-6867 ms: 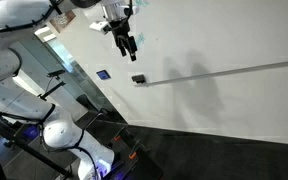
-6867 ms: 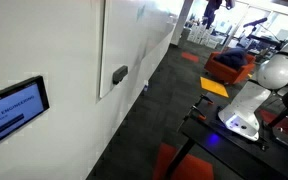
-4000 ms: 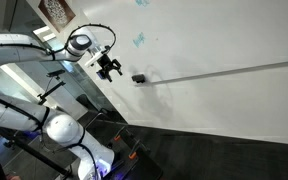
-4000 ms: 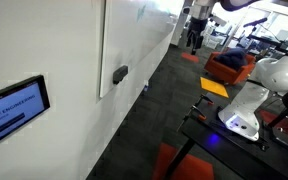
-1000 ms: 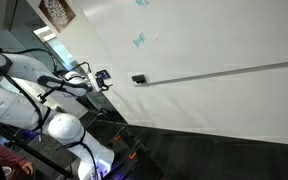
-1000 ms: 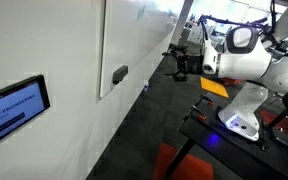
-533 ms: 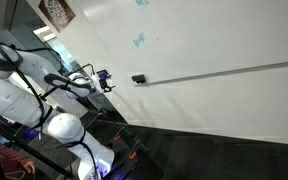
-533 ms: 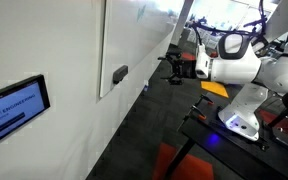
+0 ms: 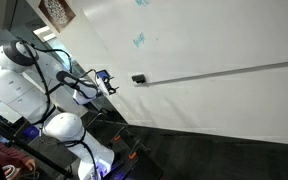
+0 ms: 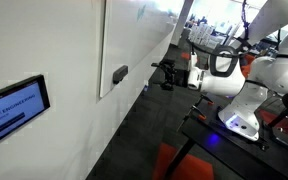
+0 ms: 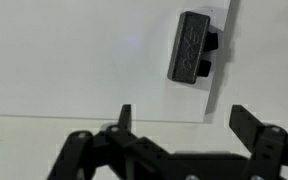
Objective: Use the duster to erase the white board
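I will next move my gripper over to the black duster at the end of the grey strip and close it around the duster's middle point(image 9: 138, 78) point(image 11: 189, 47), across its long sides.
The white board point(image 9: 214, 35) covers only part of the wall, with blue scribbles point(image 9: 139, 40) on it and a thin grey strip point(image 9: 234, 70) along its lower edge. The duster point(image 9: 138, 78), a small black block, sits at the strip's end and also shows in an exterior view point(image 10: 119, 74). In the wrist view the duster point(image 11: 194, 47) lies straight ahead, above and apart from my gripper point(image 11: 187, 125). Both black fingers point(image 11: 125, 115) stand wide apart with nothing between them. In both exterior views my gripper point(image 9: 106, 84) point(image 10: 164, 72) hangs a short way off the board, level with the duster.
A wall screen point(image 10: 14, 105) hangs near the camera on the same wall. The white robot base point(image 10: 244, 110) stands on a dark frame over dark carpet point(image 10: 154, 120). Orange seating point(image 10: 229, 65) lies further back.
Over the last second the arm has swung the open gripper closer to the board and toward the duster. The duster has not moved.
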Robot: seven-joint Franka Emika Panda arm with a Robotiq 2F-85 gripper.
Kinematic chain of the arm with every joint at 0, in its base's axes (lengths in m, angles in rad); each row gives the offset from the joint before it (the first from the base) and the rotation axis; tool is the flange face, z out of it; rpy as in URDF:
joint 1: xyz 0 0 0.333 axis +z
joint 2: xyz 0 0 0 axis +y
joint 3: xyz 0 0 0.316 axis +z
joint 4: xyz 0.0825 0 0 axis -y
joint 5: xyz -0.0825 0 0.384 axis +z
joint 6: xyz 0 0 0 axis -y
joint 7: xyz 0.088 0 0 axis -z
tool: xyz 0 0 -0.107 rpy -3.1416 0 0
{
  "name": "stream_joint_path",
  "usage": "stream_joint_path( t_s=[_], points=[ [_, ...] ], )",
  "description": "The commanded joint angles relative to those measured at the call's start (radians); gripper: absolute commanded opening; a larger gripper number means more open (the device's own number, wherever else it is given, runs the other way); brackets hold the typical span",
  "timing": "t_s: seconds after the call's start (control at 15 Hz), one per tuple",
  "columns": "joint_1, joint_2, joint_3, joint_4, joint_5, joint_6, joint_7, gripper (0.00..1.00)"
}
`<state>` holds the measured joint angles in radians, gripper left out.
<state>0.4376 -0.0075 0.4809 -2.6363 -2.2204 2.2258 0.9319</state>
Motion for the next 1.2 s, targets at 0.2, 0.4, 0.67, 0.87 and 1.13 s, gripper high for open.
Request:
stream_joint_path(
  t_s=[0.2, 0.4, 0.67, 0.87, 1.13],
  points=[
    [-0.032, 0.317, -0.047, 0.166, -0.119, -0.219, 0.019, 1.00],
    [-0.066, 0.417, -0.070, 0.281, -0.139, -0.175, -0.006, 1.00],
    [-0.078, 0.414, -0.054, 0.260, -0.121, -0.195, 0.007, 1.00],
    [-0.075, 0.413, -0.046, 0.255, -0.121, -0.195, 0.007, 1.00],
    [-0.081, 0.463, -0.085, 0.278, -0.318, -0.305, 0.070, 1.00]
  ],
)
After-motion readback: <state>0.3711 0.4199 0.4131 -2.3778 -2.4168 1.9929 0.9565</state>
